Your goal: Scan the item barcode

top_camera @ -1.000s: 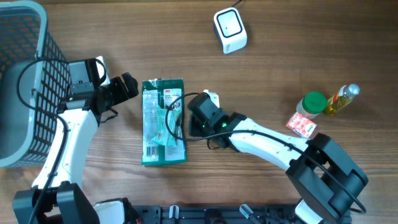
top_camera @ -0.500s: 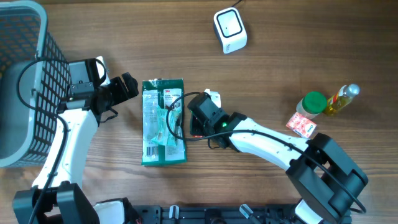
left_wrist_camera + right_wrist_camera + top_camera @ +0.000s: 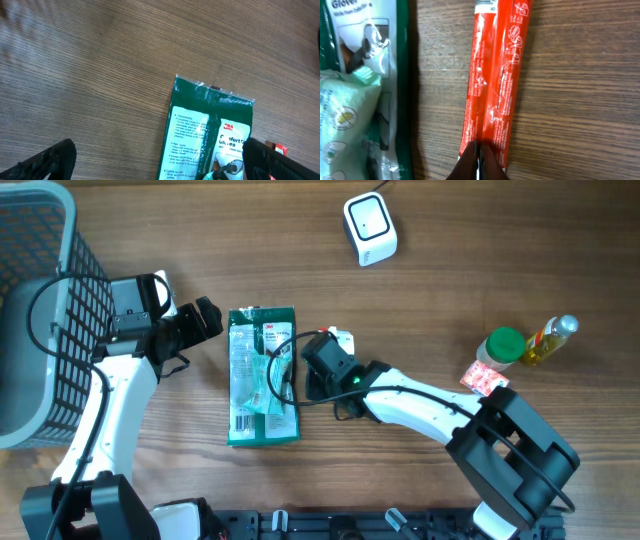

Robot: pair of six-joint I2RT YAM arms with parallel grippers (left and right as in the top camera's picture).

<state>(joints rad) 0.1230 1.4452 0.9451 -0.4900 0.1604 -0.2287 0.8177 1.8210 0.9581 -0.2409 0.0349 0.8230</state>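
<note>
My right fingers meet over the red packet's centre seam; next I open them wide and close on both edges of its near end (image 3: 496,145).
A long red packet (image 3: 497,75) lies on the wooden table just right of a green glove pack (image 3: 263,375). My right gripper (image 3: 479,162) is shut on the packet's near end, fingertips pinched together at its centre seam. From overhead the gripper (image 3: 318,372) covers most of the packet; only a bit of its red far end (image 3: 343,338) peeks out. The white barcode scanner (image 3: 370,228) sits at the far side of the table. My left gripper (image 3: 205,320) hovers open left of the glove pack's top edge, its fingers (image 3: 50,160) spread wide over the pack (image 3: 210,130), holding nothing.
A grey wire basket (image 3: 40,310) stands at the left edge. At the right are a green-lidded jar (image 3: 505,345), a yellow bottle (image 3: 550,338) and a small red-and-white packet (image 3: 487,380).
The right gripper has closed its last bit onto the red packet, and the right arm has shifted slightly. The left arm has stayed still.
</note>
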